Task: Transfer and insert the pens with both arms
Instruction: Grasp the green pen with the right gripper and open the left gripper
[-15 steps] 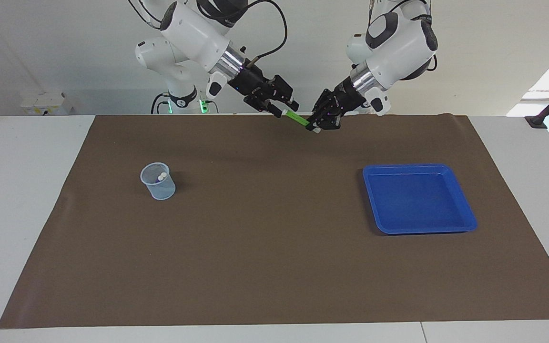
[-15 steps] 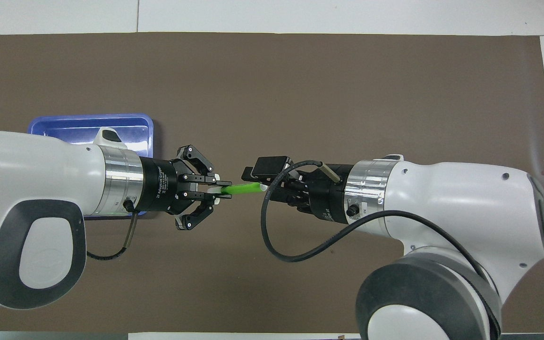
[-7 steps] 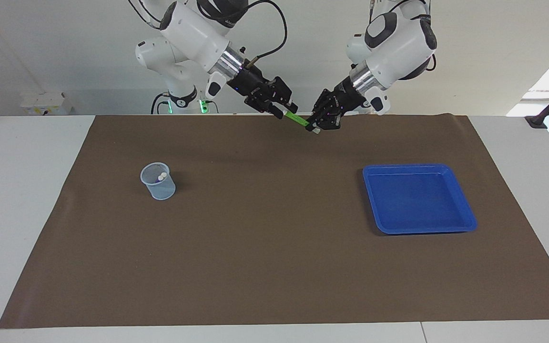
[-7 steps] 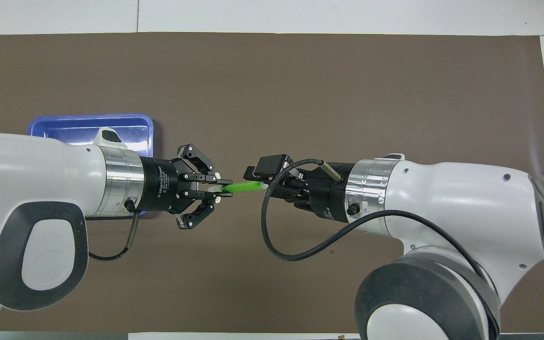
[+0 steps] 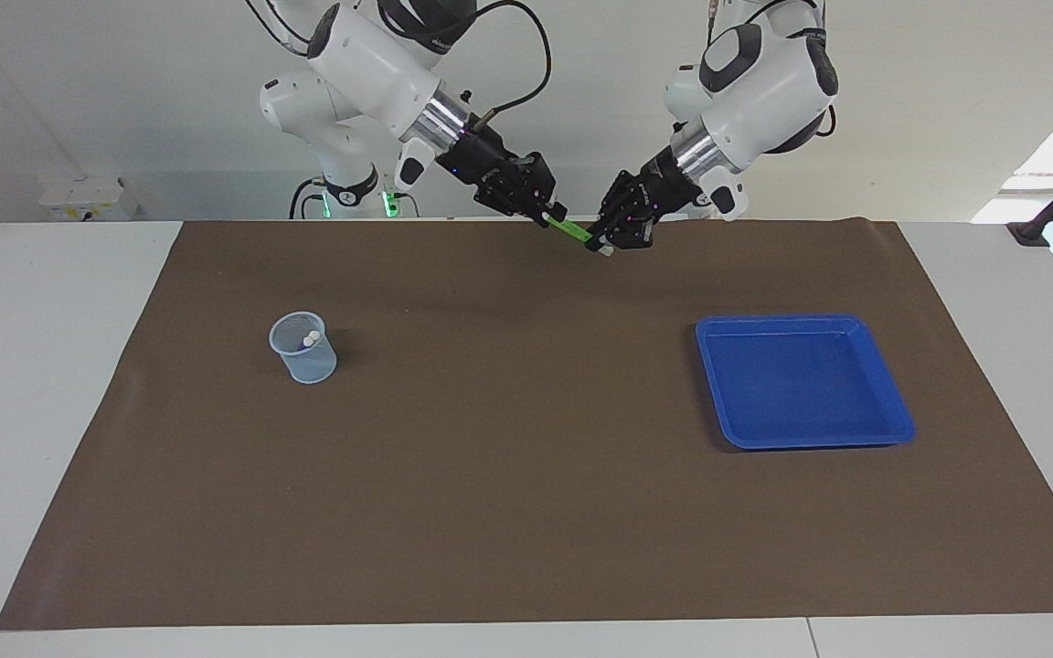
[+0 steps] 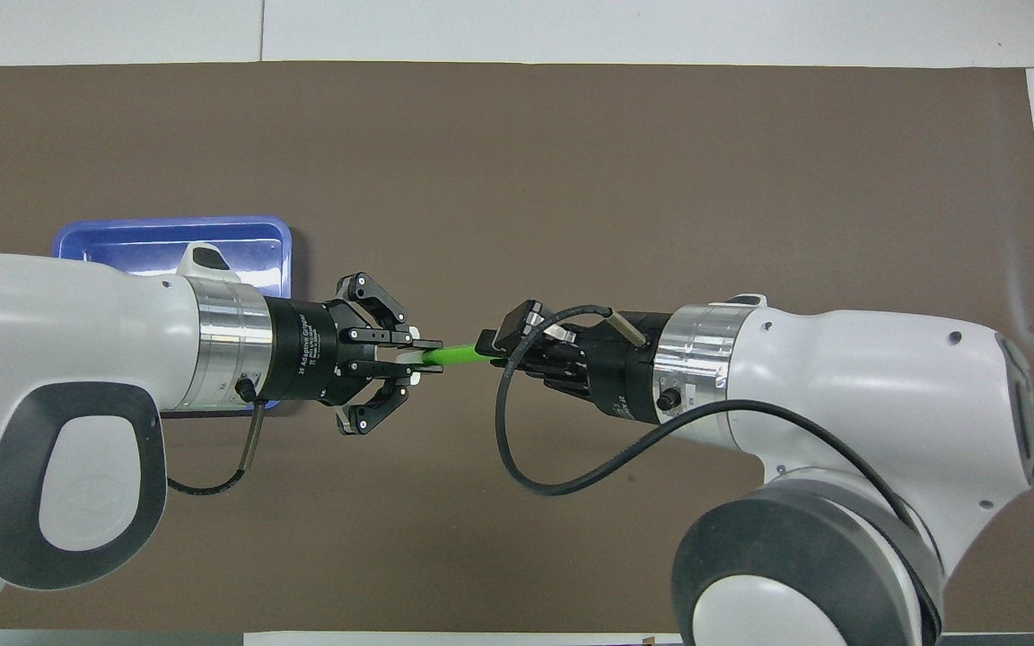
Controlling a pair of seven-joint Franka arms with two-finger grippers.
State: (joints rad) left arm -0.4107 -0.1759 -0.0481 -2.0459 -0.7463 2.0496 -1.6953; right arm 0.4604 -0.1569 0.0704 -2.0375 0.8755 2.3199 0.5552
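Note:
I need to release the green pen from my right gripper inside the clear beaker [image 6: 831,337], next to the pale cap ends.
The green pen [image 5: 574,229] hangs in the air between both grippers, over the middle of the mat; it also shows in the overhead view [image 6: 456,354]. My left gripper [image 5: 607,244] is shut on its pale cap end [image 6: 409,359]. My right gripper [image 5: 548,216] has closed on the pen's green end [image 6: 487,347]. Two pale cap ends [image 5: 309,340] stick up inside a clear beaker [image 5: 304,361] toward the right arm's end of the table. Their yellow and purple bodies cannot be made out.
An empty blue tray [image 5: 892,425] lies on the brown mat [image 5: 508,475] toward the left arm's end; in the overhead view the left arm half covers the tray [image 6: 167,235]. The beaker is hidden under the right arm there.
The right gripper's fingers have drawn in around the pen's green end and its wrist has turned a little. The left gripper and the pen have stayed in place.

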